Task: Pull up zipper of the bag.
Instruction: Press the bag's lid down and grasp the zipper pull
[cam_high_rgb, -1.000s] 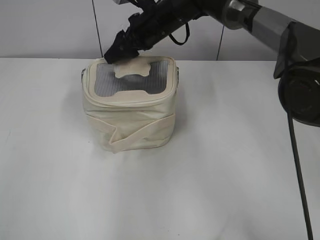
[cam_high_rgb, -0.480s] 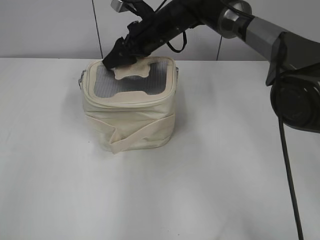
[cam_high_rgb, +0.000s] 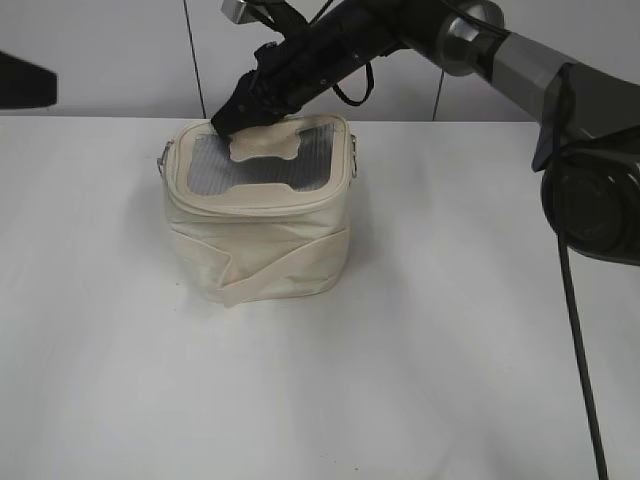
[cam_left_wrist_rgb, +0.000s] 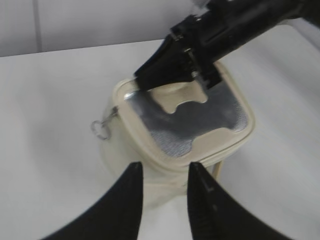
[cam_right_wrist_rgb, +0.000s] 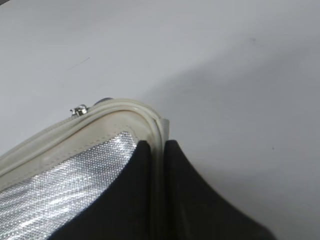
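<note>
The robot's left gripper will next grab the silver ring pull (cam_high_rgb: 163, 159) (cam_left_wrist_rgb: 101, 131) on the side of the cream bag facing the robot's left arm, because it moves the zipper.
The cream bag (cam_high_rgb: 262, 245) stands mid-table, its grey mesh lid with the bone-shaped patch (cam_high_rgb: 268, 146) facing up. The zipper (cam_high_rgb: 262, 204) runs round the lid rim, and a silver ring pull (cam_high_rgb: 162, 159) hangs at the left side; it also shows in the left wrist view (cam_left_wrist_rgb: 100, 129). My right gripper (cam_high_rgb: 229, 117) reaches across to the lid's back-left corner and is shut on the cream rim (cam_right_wrist_rgb: 156, 131), next to a small silver slider (cam_right_wrist_rgb: 79, 110). My left gripper (cam_left_wrist_rgb: 165, 168) is open and empty, still well away from the bag (cam_left_wrist_rgb: 172, 180), off to its left.
The bag sits on a white table (cam_high_rgb: 430, 370) with a pale wall behind. The right arm's base (cam_high_rgb: 598, 195) stands at the right edge. A dark part of the left arm (cam_high_rgb: 25, 80) shows at the upper left edge.
The right gripper shifted slightly down at the lid's back-left corner and stayed there. A dark part of the left arm has entered the exterior view at the upper left.
</note>
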